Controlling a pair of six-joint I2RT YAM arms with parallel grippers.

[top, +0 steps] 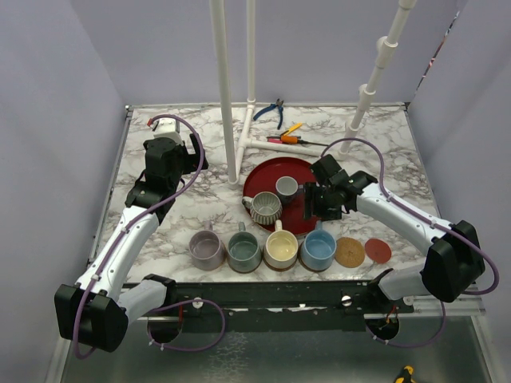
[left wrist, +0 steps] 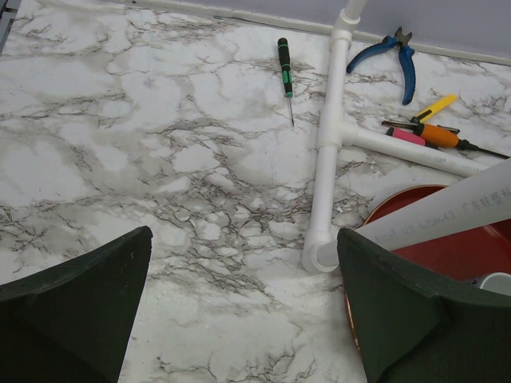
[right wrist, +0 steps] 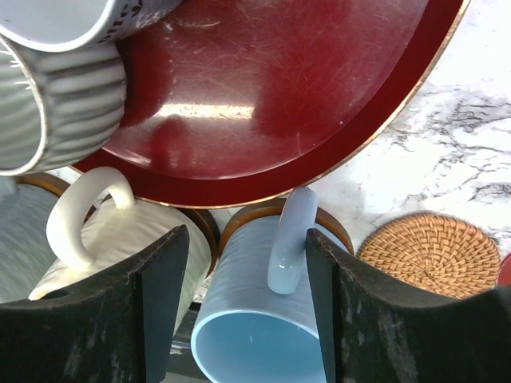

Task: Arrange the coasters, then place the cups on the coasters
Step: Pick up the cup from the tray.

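Observation:
The robot's right gripper needs to next go to the ribbed cup's rim (top: 276, 196) (right wrist: 29, 73), on the side beside the small pale grey cup, and close there.
Four cups stand in a row near the front edge, each on a brown coaster: lavender (top: 207, 249), grey-green (top: 243, 250), cream-yellow (top: 281, 249) and light blue (top: 318, 249). A tan woven coaster (top: 350, 252) and a reddish coaster (top: 378, 250) lie bare to the right of them. The ribbed cup (top: 263, 207) and the small pale grey cup (top: 287, 187) sit on the red tray (top: 275, 169). My right gripper (top: 319, 203) hovers open just behind the blue cup (right wrist: 239, 295), its fingers either side of the handle with gaps showing. My left gripper (top: 164, 159) is wide open over bare marble.
A white pipe frame (top: 231, 104) rises from the table behind the tray, its foot (left wrist: 326, 159) close to my left gripper (left wrist: 243, 235). Blue pliers (left wrist: 395, 56), a green screwdriver (left wrist: 284, 68) and orange and yellow tools (left wrist: 431, 132) lie at the back.

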